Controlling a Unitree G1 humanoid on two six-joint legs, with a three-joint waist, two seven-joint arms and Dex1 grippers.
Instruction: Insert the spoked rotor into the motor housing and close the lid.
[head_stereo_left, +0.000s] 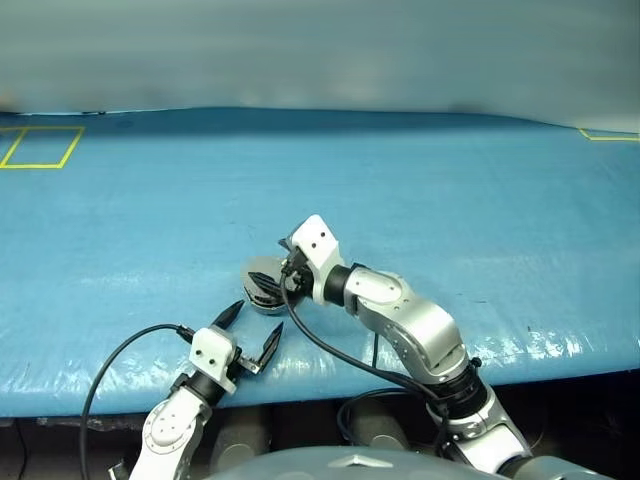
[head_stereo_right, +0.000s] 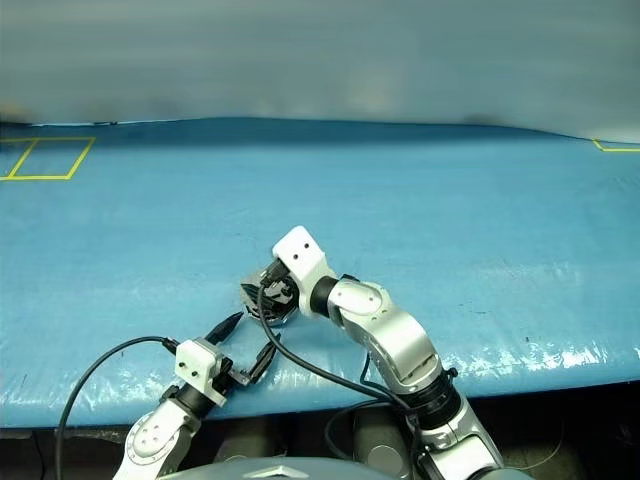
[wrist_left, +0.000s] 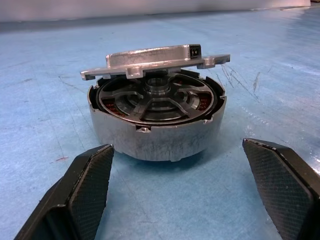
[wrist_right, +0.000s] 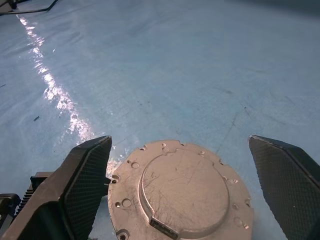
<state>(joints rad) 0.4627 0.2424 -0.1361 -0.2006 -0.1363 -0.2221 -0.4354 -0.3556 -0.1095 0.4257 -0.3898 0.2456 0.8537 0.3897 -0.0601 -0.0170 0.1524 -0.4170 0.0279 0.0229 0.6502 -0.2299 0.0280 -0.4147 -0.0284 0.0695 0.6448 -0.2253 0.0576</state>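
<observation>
I see the lid (wrist_right: 187, 192) sitting crooked over the spoked rotor, so I need to bring the lid level with my right gripper's fingers apart at its outer rim, then press on it with the fingers closed.
The grey motor housing (wrist_left: 155, 135) stands on the blue table near its front edge (head_stereo_left: 262, 285). The spoked rotor (wrist_left: 152, 102) sits inside it, dark rim and hub showing. The silvery lid (wrist_left: 155, 59) lies almost flat over the top, with a gap on the side facing my left gripper. My left gripper (wrist_left: 176, 147) is open, level and a little short of the housing, one finger on each side of it (head_stereo_left: 258, 318). My right gripper (wrist_right: 179, 144) hangs open just above the lid (wrist_right: 180, 192), fingers spread less wide than the lid and holding nothing.
The blue sheet (head_stereo_left: 450, 200) covers the whole table. Yellow tape marks lie at the far left (head_stereo_left: 40, 147) and far right (head_stereo_left: 610, 134). A black cable (head_stereo_left: 330, 345) runs from the right wrist, close to the housing. The table's front edge (head_stereo_left: 560, 365) is just behind the arms.
</observation>
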